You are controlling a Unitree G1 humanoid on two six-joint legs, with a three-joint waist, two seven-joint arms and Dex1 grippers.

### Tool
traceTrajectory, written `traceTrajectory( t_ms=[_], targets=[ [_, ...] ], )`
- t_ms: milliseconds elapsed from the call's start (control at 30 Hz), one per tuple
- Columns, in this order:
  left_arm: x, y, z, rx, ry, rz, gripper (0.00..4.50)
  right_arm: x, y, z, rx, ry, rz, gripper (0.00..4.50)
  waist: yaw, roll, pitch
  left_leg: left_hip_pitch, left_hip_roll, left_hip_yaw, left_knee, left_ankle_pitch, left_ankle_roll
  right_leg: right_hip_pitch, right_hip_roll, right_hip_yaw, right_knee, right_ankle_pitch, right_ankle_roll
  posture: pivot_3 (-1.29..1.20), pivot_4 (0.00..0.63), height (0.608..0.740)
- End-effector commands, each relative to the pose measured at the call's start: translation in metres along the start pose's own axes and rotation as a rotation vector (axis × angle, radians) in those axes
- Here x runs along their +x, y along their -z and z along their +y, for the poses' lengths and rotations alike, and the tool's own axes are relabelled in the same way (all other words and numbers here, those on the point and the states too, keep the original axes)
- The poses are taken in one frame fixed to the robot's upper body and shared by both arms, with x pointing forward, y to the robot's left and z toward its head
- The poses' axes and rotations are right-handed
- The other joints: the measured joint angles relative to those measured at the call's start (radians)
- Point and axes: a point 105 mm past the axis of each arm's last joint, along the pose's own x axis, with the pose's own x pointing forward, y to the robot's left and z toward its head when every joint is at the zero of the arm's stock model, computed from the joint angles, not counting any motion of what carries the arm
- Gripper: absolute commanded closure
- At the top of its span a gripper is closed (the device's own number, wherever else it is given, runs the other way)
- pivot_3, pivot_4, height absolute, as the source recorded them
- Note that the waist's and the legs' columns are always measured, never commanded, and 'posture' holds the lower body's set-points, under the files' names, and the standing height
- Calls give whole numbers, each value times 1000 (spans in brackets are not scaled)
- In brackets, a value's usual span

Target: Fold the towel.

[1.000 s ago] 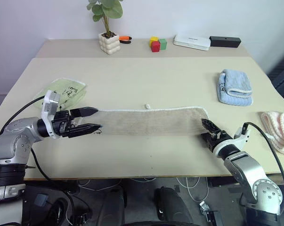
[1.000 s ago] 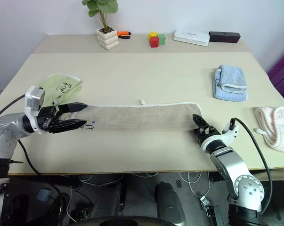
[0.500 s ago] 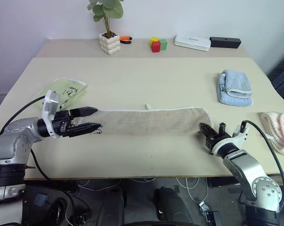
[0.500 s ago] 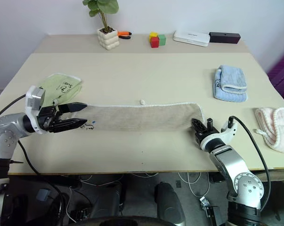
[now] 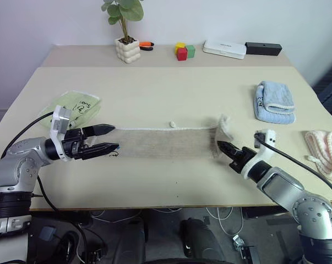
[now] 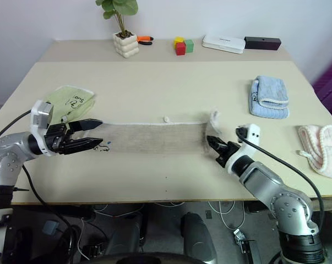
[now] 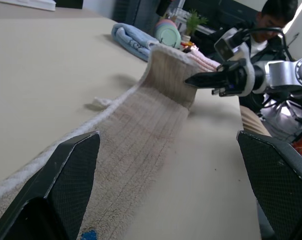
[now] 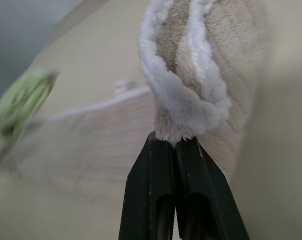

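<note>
I need to use my right gripper to let go of the beige towel's lifted end on the beige towel's flat middle point(image 5: 153, 141) point(image 8: 91, 149), just beyond the loop tag.
The beige towel point(image 5: 166, 142) lies stretched left to right across the table's front half. Its right end point(image 5: 225, 129) is lifted and bunched, with its whitish hem point(image 8: 183, 95) pinched in my right gripper point(image 5: 221, 146), which is shut on it. At the towel's left end, by a black scribble point(image 6: 104, 146), my left gripper point(image 5: 112, 139) stands open and level. The left gripper's two fingers point(image 7: 65, 190) straddle that end, which lies flat on the table. A small loop tag point(image 5: 172, 124) sticks out of the far hem.
A light green towel point(image 5: 73, 106) lies behind my left gripper. A folded light blue towel point(image 5: 275, 102) and a pink cloth point(image 5: 325, 151) lie at the right. A potted plant point(image 5: 127, 49), coloured blocks point(image 5: 183, 51) and two boxes point(image 5: 224, 48) line the far edge. A person point(image 7: 271, 20) sits beyond the table.
My right gripper has shut on the towel's right end, rolled, and moved left and up, lifting that end off the table. The left arm has stayed put.
</note>
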Motion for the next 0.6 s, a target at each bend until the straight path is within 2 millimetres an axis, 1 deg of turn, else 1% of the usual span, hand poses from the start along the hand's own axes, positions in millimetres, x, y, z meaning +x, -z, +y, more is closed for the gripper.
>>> traceTrajectory(
  t_ms=[33, 133, 200, 467, 600],
  targets=[
    [-7, -8, -6, 24, 8, -21, 0, 5, -2, 26, -189, -94, 11, 4465, 0, 0, 0, 0, 0, 0, 0, 0, 0, 0, 0, 0, 0, 0, 0, 0, 150, 740],
    [-10, -7, -8, 26, 0, -13, 0, 12, -6, 31, -239, -104, -4, 4465, 2, 0, 0, -1, 0, 0, 0, 0, 0, 0, 0, 0, -1, 0, 0, 0, 150, 740],
    [-12, -7, -9, 28, -8, -15, 0, 17, -5, 39, -272, -142, 7, 4465, 2, 0, 0, -1, 1, 0, 0, 0, 0, 0, -1, 0, -1, 0, 0, 0, 150, 740],
    [-18, -4, -16, 27, -45, -21, 0, 39, 9, 66, -321, -255, 52, 4465, 0, 0, 0, -1, 2, 0, 0, 0, 0, 0, -1, 0, -2, 0, 0, 0, 150, 740],
    [-22, -4, -20, 28, -64, -22, 0, 48, 14, 71, -331, -277, 71, 4465, 1, 0, 0, -1, 2, 0, 0, 0, 0, 0, -1, -1, -2, 0, 0, 0, 150, 740]
  ],
)
